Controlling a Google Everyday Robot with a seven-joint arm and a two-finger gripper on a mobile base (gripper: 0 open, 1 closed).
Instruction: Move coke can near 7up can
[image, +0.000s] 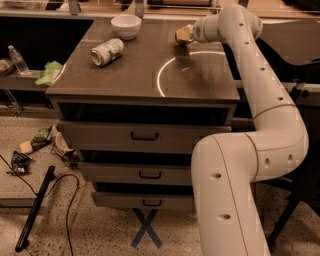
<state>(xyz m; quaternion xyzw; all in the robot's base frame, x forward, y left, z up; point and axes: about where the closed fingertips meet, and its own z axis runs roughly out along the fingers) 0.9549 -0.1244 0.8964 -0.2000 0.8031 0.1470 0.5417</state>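
Note:
Next, I release the coke can next to the 7up can, in front of the white bowl (136, 49).
The 7up can (107, 51), pale silver-white with green markings, lies on its side on the back left part of the brown cabinet top (130, 75). My gripper (184, 35) is at the far right of the top, near the back edge and well to the right of the 7up can. The white arm comes in from the lower right. No red coke can shows; it may be hidden at the gripper.
A white bowl (126, 26) stands at the back, just behind the 7up can. A white ring (192, 75) is marked on the top's right half. The cabinet has three drawers (145, 136). A water bottle (18, 60), a green cloth (49, 73) and floor litter (35, 145) lie to the left.

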